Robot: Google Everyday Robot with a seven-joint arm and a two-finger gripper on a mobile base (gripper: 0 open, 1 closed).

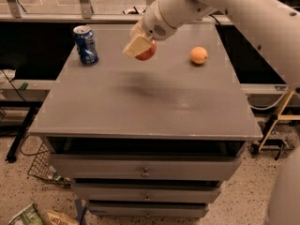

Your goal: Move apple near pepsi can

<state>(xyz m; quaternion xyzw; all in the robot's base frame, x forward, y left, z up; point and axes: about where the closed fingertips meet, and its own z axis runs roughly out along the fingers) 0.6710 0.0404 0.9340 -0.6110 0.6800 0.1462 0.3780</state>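
The red apple, still held above the cabinet top, will be set down by my gripper just beside the pepsi can point(116, 59), on the can's side facing the orange fruit.
My gripper point(140, 48) is shut on the red apple point(148, 53) and holds it in the air above the grey cabinet top point(140, 102), toward the back middle. Only the apple's lower right side shows past the cream fingers point(134, 46). The pepsi can point(86, 45), blue with white markings and a silver top, stands upright at the back left of the cabinet top, to the left of the apple and apart from it. My white arm reaches in from the upper right.
A small plain orange fruit point(198, 55) lies at the back right of the top. The cabinet has several drawers point(145, 171) below. A wire basket point(40, 168) and packets point(40, 215) lie on the floor at the left.
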